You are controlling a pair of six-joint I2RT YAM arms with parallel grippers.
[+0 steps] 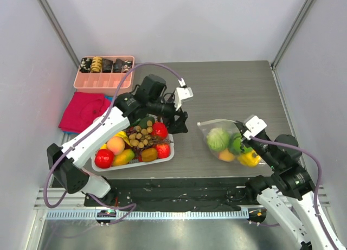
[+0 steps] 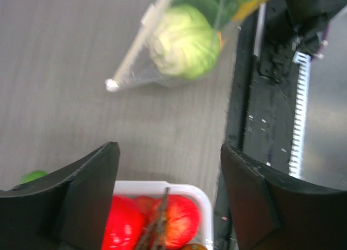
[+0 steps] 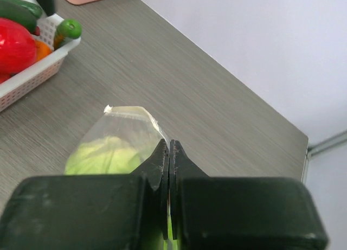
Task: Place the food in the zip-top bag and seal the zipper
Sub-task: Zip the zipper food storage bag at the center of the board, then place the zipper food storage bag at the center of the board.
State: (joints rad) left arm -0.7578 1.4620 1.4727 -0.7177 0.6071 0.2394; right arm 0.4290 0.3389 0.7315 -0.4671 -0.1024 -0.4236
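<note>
The left gripper needs to next move to the loose end of the bag's zipper (image 1: 199,123) (image 2: 115,83), beside the pale cabbage, and close there.
The clear zip-top bag (image 1: 210,126) hangs from my right gripper above the table at right, holding a pale cabbage (image 1: 218,139), a green pepper (image 1: 237,145) and a yellow pepper (image 1: 249,159). My right gripper (image 1: 242,132) is shut on the bag's mouth edge, on the zipper (image 3: 133,113); in the right wrist view its tips (image 3: 169,147) pinch the plastic beside the cabbage (image 3: 105,155). My left gripper (image 1: 181,122) is open and empty above the right end of the white basket (image 1: 162,159). In the left wrist view it (image 2: 168,152) hangs over red apples (image 2: 176,220), with the bag's cabbage (image 2: 181,41) beyond.
The basket holds more food: a peach (image 1: 115,145), red apples (image 1: 104,158), brown round pieces (image 1: 140,136). A pink tray (image 1: 103,83) with dark items and a red cloth (image 1: 84,110) sit at back left. A black strip (image 1: 179,187) runs along the near edge.
</note>
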